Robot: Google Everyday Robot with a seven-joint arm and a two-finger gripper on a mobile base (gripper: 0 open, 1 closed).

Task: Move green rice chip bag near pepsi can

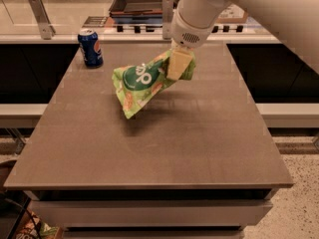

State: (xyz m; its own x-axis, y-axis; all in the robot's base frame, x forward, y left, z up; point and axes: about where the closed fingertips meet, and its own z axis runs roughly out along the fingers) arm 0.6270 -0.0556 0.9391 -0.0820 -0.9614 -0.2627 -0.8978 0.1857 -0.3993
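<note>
Next, I let go of the green rice chip bag, now hanging above the table's middle, with my gripper on the brown table's far end point(122, 71), just beside the pepsi can.
The green rice chip bag point(141, 85) hangs tilted above the middle of the brown table, lime green with a dark green circle and white lettering. My gripper point(179, 63) is shut on the bag's upper right corner and holds it off the surface. The pepsi can point(90, 47) stands upright at the table's far left corner, dark blue with a silver top. The bag is to the right of the can and a little nearer, with a gap between them. The red apple is hidden behind my arm.
The brown table point(164, 148) stretches toward the front. A counter with a dark tray point(142, 1) runs behind it. A metal bracket point(41, 16) stands at the back left. My white arm point(249, 4) fills the upper right.
</note>
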